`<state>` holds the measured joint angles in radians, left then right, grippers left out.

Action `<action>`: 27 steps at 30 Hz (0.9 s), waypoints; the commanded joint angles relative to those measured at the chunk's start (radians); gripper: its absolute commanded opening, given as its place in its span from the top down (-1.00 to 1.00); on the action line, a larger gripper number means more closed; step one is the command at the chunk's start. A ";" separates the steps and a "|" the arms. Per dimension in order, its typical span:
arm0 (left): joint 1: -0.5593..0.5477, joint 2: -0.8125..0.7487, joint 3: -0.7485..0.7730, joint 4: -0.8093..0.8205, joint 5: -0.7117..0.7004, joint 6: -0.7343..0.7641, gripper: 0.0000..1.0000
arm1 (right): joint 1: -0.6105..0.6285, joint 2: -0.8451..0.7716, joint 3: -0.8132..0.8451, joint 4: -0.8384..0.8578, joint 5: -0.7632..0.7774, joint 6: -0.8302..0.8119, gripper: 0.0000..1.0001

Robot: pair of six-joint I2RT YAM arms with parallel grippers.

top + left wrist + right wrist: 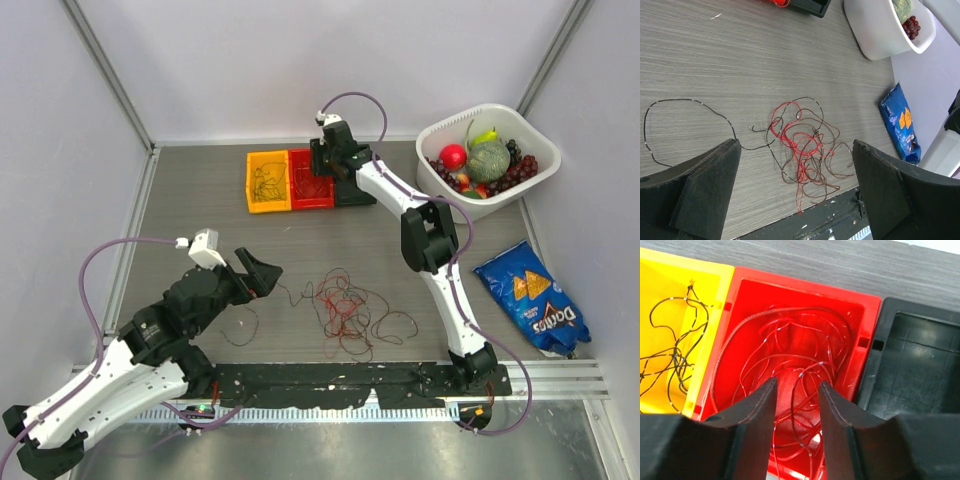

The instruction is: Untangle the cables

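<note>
The robot's left gripper should next go to the loose black cable and close where its loop runs into the edge of the tangle (304, 298) (765, 146).
A tangle of red and dark brown cables (345, 310) lies on the table in front of the arms; it also shows in the left wrist view (802, 145). A loose black cable (685, 101) loops out to its left. My left gripper (262, 275) is open and empty, just left of the tangle and above the table; in its own view (795, 150) the tangle lies between the wide-apart jaws. My right gripper (335, 165) hovers open over the red bin (805, 287), jaws (798, 382) apart above the red cables coiled inside. Black cables lie in the yellow bin (705, 275).
Yellow bin (268, 182), red bin (312, 180) and an empty black bin (920, 360) stand in a row at the back. A white basket (440, 135) of fruit is at the back right, a blue chip bag (530, 300) at the right.
</note>
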<state>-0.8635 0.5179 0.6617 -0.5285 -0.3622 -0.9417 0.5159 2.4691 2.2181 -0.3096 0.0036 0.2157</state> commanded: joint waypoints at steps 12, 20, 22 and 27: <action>0.001 0.025 0.012 0.036 0.032 -0.026 -0.94 | 0.026 -0.223 -0.066 -0.128 0.079 -0.073 -0.29; 0.001 0.039 -0.020 0.091 0.063 -0.032 -0.94 | 0.098 -0.369 -0.300 -0.092 0.157 -0.079 -0.32; 0.003 0.033 -0.030 0.096 0.062 -0.035 -0.94 | 0.104 -0.415 -0.411 -0.043 0.135 -0.033 -0.32; 0.001 0.024 -0.047 0.110 0.072 -0.043 -0.94 | 0.141 -0.506 -0.673 0.202 0.114 0.024 -0.22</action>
<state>-0.8635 0.5499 0.6235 -0.4808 -0.3016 -0.9699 0.6323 2.0533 1.6417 -0.3122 0.1070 0.1856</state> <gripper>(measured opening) 0.971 0.635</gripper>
